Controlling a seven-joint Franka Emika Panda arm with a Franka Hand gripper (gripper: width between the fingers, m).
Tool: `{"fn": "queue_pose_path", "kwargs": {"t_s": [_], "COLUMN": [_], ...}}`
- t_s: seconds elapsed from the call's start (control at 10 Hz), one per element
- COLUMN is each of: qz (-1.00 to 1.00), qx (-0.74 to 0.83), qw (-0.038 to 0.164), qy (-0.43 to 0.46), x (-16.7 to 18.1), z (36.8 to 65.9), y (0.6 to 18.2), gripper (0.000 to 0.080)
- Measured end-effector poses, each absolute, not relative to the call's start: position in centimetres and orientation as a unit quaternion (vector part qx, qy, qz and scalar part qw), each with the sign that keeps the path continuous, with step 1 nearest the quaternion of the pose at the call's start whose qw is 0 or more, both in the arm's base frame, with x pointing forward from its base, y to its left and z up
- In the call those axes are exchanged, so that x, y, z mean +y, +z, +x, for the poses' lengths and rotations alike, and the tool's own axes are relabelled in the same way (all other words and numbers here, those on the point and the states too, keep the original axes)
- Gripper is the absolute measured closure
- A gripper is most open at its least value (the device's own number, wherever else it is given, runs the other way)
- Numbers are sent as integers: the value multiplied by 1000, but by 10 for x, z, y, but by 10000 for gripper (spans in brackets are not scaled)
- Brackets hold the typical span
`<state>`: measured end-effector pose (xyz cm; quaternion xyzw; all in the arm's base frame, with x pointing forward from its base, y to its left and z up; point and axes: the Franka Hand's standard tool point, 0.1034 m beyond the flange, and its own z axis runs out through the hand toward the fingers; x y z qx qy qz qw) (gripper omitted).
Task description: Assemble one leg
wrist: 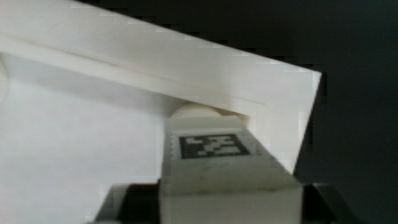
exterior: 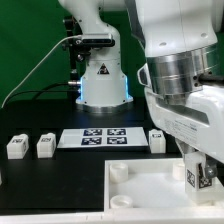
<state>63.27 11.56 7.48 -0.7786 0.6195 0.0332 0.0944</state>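
The leg is in my gripper with my wrist slanted to the panel's corner, so next I open, turn squarer to the panel and grip the leg's other sides (exterior: 191, 177).
My gripper (exterior: 197, 183) is shut on a leg (exterior: 192, 177), a small white block with a black-and-white marker, held upright at the right near corner of the large flat white panel (exterior: 150, 190). In the wrist view the leg (wrist: 214, 150) sits between my dark fingers (wrist: 135, 205), and its far end meets the panel (wrist: 89, 120) near a corner. Whether it is seated in a socket is hidden. Three more legs stand on the table: two at the exterior view's left (exterior: 16, 147) (exterior: 46, 146) and one by my arm (exterior: 156, 138).
The marker board (exterior: 100, 137) lies behind the panel in mid table. The robot base (exterior: 103, 80) stands at the back. The panel's left round sockets (exterior: 120, 172) show open. A black cable runs along the back left.
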Motion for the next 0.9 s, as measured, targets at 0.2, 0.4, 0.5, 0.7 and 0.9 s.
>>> {"fn": "queue_pose_path", "kwargs": {"t_s": [0.2, 0.4, 0.5, 0.7, 0.9], "qz": [-734, -761, -763, -865, -926], "qx": [671, 640, 637, 491, 365], "qw": [99, 100, 100, 102, 93], "qy": [44, 41, 41, 22, 5], "x": [117, 118, 118, 119, 126], "z": [632, 632, 631, 631, 630], "y": [74, 74, 73, 73, 77], "gripper": [496, 491, 292, 180, 156]}}
